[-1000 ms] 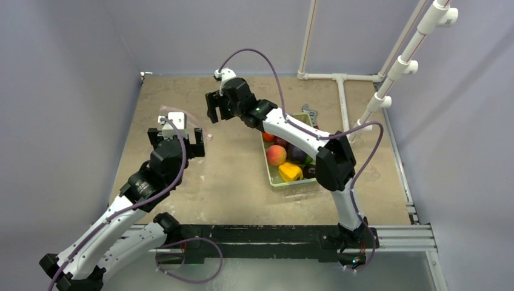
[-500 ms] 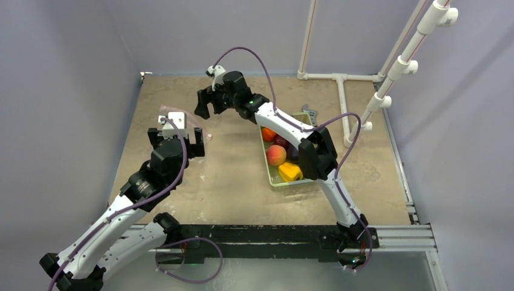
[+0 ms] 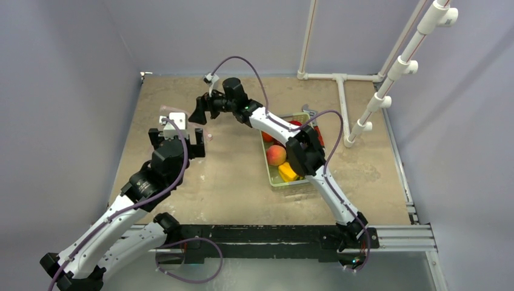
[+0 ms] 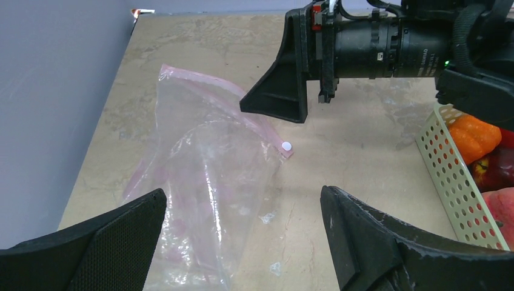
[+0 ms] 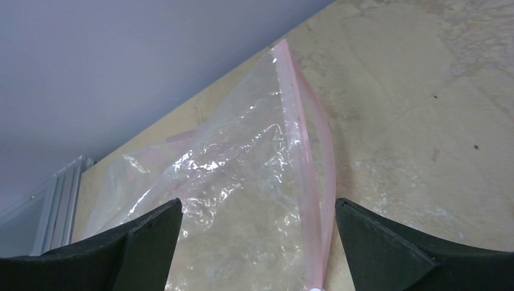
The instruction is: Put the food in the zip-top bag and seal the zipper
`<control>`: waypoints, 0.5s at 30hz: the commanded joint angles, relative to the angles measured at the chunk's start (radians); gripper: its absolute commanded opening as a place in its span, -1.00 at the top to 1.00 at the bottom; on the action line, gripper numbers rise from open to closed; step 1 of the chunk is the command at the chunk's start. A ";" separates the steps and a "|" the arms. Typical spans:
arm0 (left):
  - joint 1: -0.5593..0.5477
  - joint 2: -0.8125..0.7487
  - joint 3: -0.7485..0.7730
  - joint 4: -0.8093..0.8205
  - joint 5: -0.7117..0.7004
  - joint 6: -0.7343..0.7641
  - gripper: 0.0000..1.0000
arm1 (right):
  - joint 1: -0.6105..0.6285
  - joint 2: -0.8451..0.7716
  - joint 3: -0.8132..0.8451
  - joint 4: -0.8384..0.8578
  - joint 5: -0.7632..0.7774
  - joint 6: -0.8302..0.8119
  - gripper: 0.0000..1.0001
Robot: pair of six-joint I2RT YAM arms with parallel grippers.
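Observation:
Next, my right gripper closes on the pink zipper [image 3: 205, 130] [image 5: 310, 257] close to the white slider of the clear zip-top bag, so that I can lift the bag's opening.
The clear zip-top bag [image 4: 200, 182] lies flat on the table at the far left, empty, and also shows in the right wrist view [image 5: 242, 200]. Its pale pink zipper [image 4: 230, 100] runs along the right edge [image 5: 310, 151], with a white slider [image 4: 286, 146] at the near end. My left gripper [image 3: 176, 134] is open above the bag's near part [image 4: 242, 200]. My right gripper [image 3: 200, 112] is open and hovers over the bag's far part by the zipper [image 5: 257, 206]. The food stays in the green basket [image 3: 270, 176]: peach [image 3: 276, 155], yellow pepper [image 3: 290, 172], orange [image 4: 473, 134].
White PVC pipes [image 3: 339, 79] run along the back right of the table, with a small grey metal piece [image 3: 310, 113] behind the basket. The grey wall stands close to the left of the bag. The right arm reaches across over the basket.
My right arm has stretched left, away from the basket, and its gripper now hangs lower over the bag's zipper edge. The left arm has not moved.

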 commanded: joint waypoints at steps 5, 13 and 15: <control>0.003 0.000 -0.003 0.021 0.004 0.003 -0.95 | -0.002 0.063 0.082 0.211 -0.139 0.139 -0.98; 0.003 -0.008 -0.004 0.019 -0.001 0.002 -0.95 | -0.003 0.125 0.104 0.318 -0.132 0.239 -0.98; 0.004 -0.006 -0.004 0.019 0.001 0.004 -0.95 | -0.004 0.142 0.120 0.323 -0.126 0.250 -0.98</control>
